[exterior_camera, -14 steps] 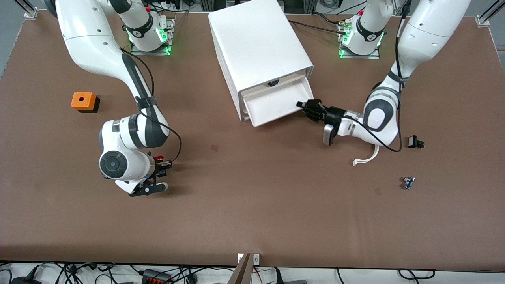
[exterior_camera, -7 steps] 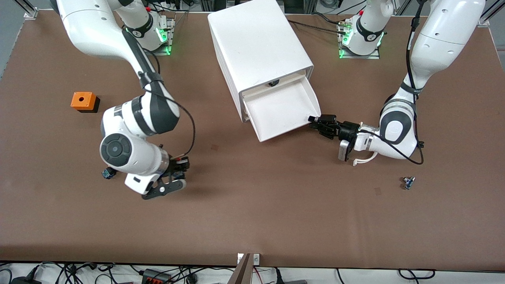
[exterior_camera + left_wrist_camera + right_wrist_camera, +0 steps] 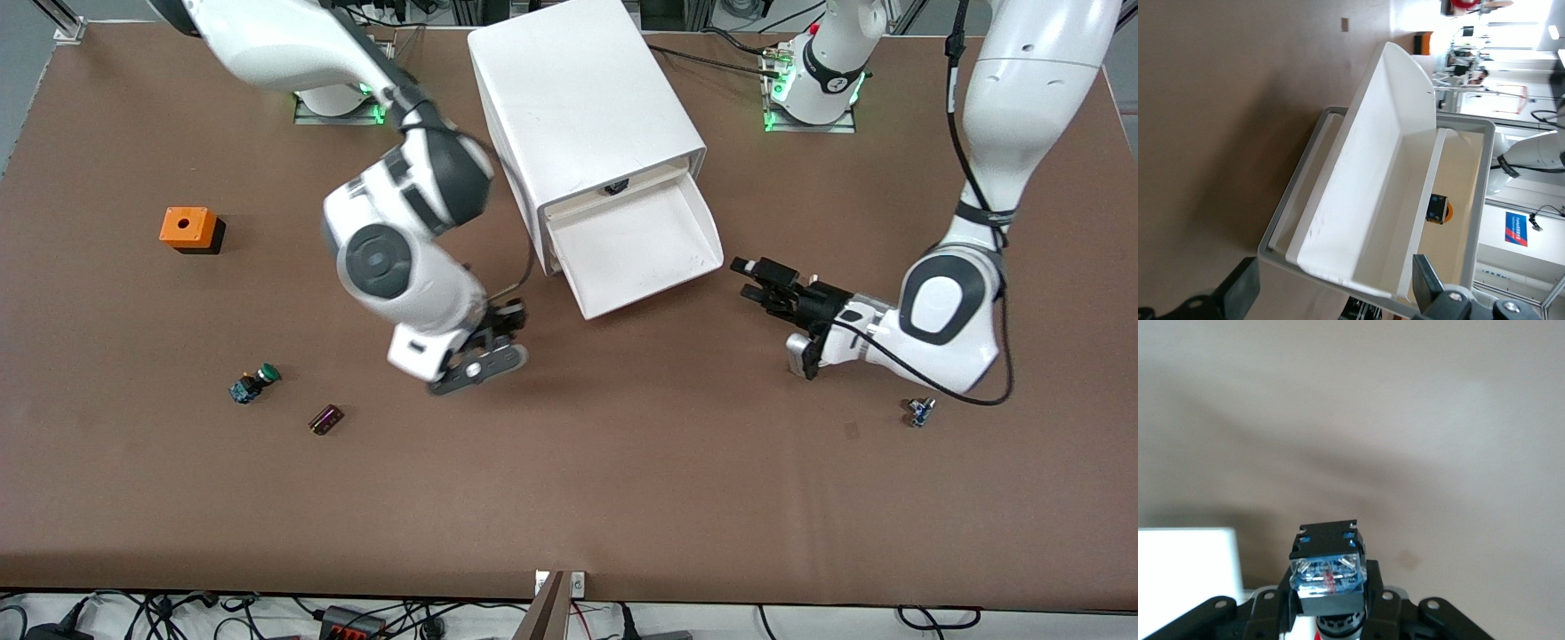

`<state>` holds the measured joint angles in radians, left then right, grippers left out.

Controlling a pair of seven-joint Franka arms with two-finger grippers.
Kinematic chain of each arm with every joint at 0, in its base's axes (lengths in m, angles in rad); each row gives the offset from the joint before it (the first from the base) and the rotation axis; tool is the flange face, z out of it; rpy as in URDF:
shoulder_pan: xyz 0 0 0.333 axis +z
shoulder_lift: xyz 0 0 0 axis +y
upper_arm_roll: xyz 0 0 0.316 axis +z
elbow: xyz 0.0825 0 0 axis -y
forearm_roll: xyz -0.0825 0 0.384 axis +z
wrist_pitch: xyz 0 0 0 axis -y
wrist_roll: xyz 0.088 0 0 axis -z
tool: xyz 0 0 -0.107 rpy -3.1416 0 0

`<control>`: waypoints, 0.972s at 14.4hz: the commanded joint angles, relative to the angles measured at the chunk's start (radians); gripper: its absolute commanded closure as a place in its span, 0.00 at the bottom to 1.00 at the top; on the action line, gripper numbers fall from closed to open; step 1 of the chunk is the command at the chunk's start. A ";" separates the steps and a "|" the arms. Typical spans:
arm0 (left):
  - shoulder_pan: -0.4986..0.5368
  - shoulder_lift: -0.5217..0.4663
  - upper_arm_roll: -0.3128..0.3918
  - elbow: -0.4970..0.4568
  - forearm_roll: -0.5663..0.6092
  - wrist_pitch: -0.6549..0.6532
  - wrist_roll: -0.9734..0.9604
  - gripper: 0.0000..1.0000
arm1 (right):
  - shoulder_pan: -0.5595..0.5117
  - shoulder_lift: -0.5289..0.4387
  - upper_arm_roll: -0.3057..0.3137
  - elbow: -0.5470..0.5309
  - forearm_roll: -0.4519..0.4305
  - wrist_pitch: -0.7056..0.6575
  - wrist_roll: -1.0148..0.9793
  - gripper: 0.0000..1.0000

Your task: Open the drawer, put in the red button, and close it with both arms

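The robot's right gripper needs to release the red button near the middle of the open drawer's bare tray [image 3: 630,244].
The drawer [image 3: 642,242] stands pulled out of the white cabinet [image 3: 578,107], its tray bare inside. My left gripper [image 3: 752,277] is open just off the drawer's front corner toward the left arm's end, touching nothing. The left wrist view looks along the drawer [image 3: 1381,180] between the spread fingers [image 3: 1238,293] of the left gripper [image 3: 1335,297]. My right gripper [image 3: 502,329] hangs over the table beside the drawer's other front corner. It [image 3: 1328,603] is shut on the red button [image 3: 1328,570], whose black-and-blue body faces the camera; the red cap barely shows.
A green-capped button [image 3: 253,384] and a small dark part [image 3: 325,419] lie nearer the front camera, toward the right arm's end. An orange cube [image 3: 188,228] sits farther off that way. A small blue part [image 3: 920,411] lies by the left arm's wrist.
The left gripper pulled the drawer farther out, then opened and backed off its corner. The right arm carried the red button from beside the green button over to the drawer.
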<state>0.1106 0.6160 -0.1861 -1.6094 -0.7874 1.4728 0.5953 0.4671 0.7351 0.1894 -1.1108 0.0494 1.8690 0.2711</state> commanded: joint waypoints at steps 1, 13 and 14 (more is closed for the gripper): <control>0.017 -0.002 -0.004 0.115 0.115 -0.063 -0.180 0.00 | 0.076 -0.008 -0.008 0.035 -0.010 -0.018 0.124 1.00; -0.094 -0.042 -0.018 0.367 0.775 -0.080 -0.538 0.00 | 0.284 0.043 -0.018 0.036 -0.011 0.036 0.364 1.00; -0.094 -0.013 -0.009 0.399 0.783 -0.062 -0.537 0.00 | 0.295 0.055 -0.022 0.037 -0.013 0.050 0.370 1.00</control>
<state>0.0313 0.5577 -0.2103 -1.3022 -0.0609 1.4070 0.0699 0.7376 0.7632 0.1818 -1.0871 0.0484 1.8934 0.6095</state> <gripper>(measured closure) 0.000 0.581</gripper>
